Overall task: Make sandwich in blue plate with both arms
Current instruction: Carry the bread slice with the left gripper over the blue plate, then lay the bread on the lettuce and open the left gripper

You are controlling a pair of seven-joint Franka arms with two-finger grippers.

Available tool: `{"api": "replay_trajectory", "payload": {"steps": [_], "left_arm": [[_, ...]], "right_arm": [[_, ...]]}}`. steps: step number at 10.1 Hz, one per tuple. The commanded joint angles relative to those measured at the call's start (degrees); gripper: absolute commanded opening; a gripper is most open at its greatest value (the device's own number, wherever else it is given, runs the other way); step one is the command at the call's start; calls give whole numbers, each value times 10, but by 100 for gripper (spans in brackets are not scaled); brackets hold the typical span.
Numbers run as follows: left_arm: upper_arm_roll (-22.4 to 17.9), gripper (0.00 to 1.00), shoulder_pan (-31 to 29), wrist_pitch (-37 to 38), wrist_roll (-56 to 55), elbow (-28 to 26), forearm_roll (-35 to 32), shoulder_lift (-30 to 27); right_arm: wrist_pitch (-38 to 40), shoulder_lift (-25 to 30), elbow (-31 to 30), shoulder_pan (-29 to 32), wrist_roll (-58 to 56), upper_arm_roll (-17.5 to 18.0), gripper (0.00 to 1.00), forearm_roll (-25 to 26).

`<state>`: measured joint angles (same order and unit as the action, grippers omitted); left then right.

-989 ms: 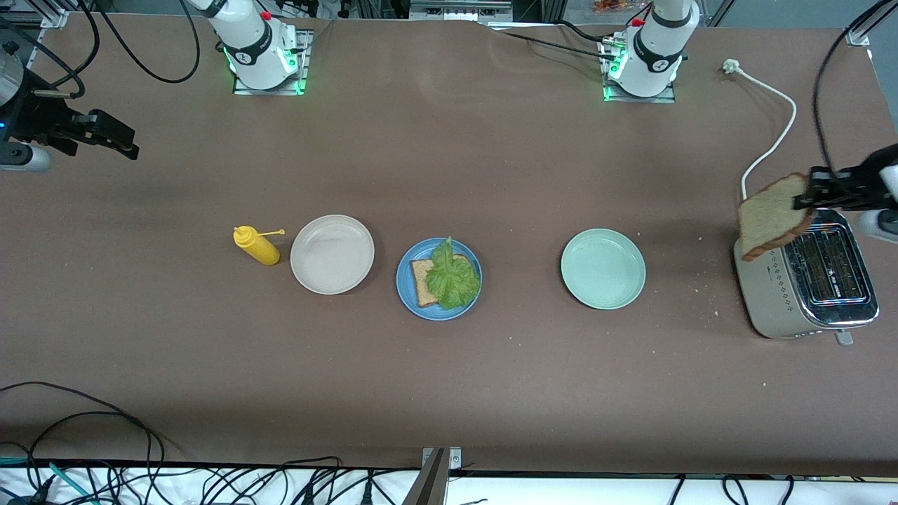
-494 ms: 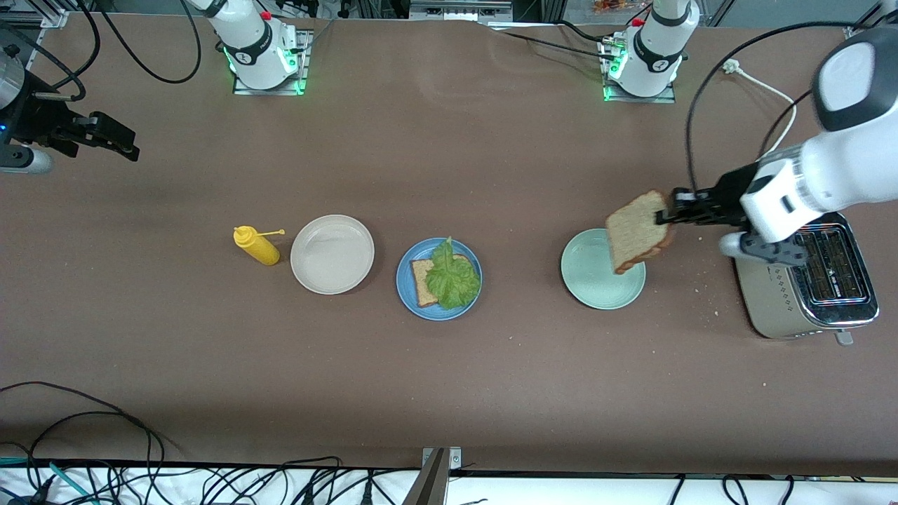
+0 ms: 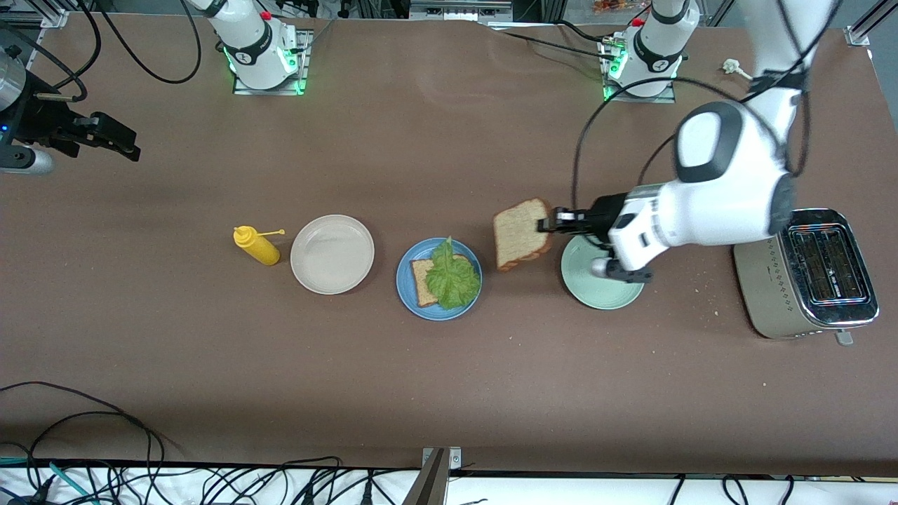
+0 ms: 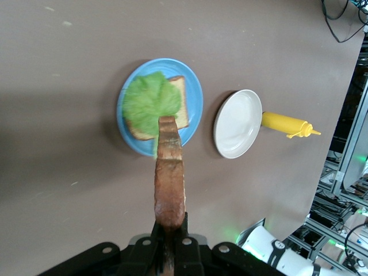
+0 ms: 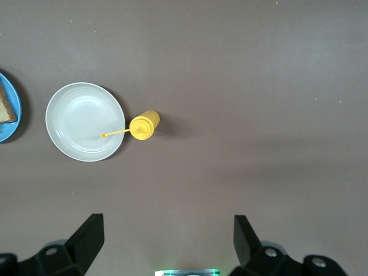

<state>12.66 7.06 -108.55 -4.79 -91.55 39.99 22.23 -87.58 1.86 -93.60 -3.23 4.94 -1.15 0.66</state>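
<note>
The second bread slice, now tilted over the table between the plates, will be put down by my left gripper on the green lettuce leaf in the blue plate [image 3: 442, 282] [image 4: 157, 104].
The blue plate [image 3: 407, 294] [image 4: 195, 95] holds one brown bread slice [image 3: 419, 280] [image 4: 183, 106] with a ruffled green lettuce leaf [image 3: 452, 277] [image 4: 150, 100] lying on it. My left gripper [image 3: 549, 225] [image 4: 171, 227] is shut on the edge of a second bread slice [image 3: 520, 233] [image 4: 169, 172]. That slice hangs tilted in the air over the bare table between the blue plate and the pale green plate [image 3: 596, 294]. My right gripper [image 3: 116, 140] [image 5: 168, 238] waits open with nothing in it, at the right arm's end of the table.
A beige plate [image 3: 332, 253] [image 5: 84, 121] and a yellow squeeze bottle [image 3: 257, 245] [image 5: 143, 125] stand beside the blue plate toward the right arm's end. A silver toaster [image 3: 807, 277] sits at the left arm's end. Cables lie along the table's nearest edge.
The left arm has carried the bread slice from above the toaster, across the pale green plate, to just beside the blue plate. The right arm has stayed still.
</note>
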Motion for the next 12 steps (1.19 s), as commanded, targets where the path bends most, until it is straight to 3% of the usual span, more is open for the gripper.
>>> {"api": "replay_trajectory", "payload": {"steps": [1, 5, 9, 12], "left_arm": [[-7, 0, 75, -84, -4, 43, 32, 75], [-7, 0, 133, -172, -7, 103, 44, 155], [-8, 0, 167, -257, -5, 108, 56, 209], [-9, 0, 170, -273, 3, 105, 47, 226]], "right_arm": [[10, -3, 9, 1, 9, 1, 100, 3], [9, -2, 10, 1, 8, 1, 100, 3], [10, -2, 9, 1, 8, 1, 100, 3], [10, -3, 9, 1, 7, 1, 100, 3]]}}
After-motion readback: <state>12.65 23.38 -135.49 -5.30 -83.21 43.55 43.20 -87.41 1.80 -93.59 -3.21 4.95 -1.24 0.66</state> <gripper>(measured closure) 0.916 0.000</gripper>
